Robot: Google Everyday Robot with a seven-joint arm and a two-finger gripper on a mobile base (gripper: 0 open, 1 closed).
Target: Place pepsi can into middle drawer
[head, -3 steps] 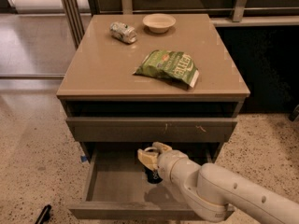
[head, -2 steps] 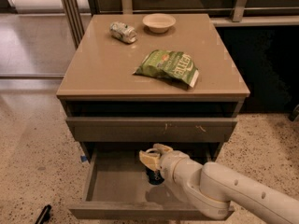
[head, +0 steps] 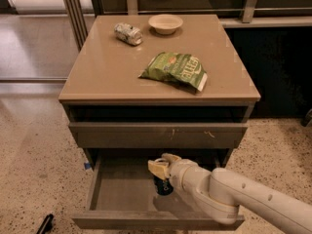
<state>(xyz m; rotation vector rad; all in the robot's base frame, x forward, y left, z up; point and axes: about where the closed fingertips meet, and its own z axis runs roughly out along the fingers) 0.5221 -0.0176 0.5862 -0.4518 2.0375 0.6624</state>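
Next, my gripper lets go of the pepsi can on the grey base (head: pixel 162 199), close to the middle of the open drawer.
The pepsi can (head: pixel 163 187), dark blue with white lettering, hangs upright over the open middle drawer (head: pixel 119 191), above the middle of its grey base. My gripper (head: pixel 161 170) reaches in from the lower right. Its tan fingers (head: pixel 157 168) close around the top of the can. The can's bottom hangs above the drawer base. My white arm (head: pixel 229 194) crosses the drawer's right front corner.
The closed drawer face (head: pixel 156 134) with pale scratches is just above the gripper. On the cabinet top (head: pixel 107 72) lie a green chip bag (head: pixel 176 69), a pale silver-green can (head: pixel 128 33) on its side and a small bowl (head: pixel 165 23). Speckled floor lies to the left.
The gripper and can have shifted very slightly to the right over the drawer. Nothing else has moved.
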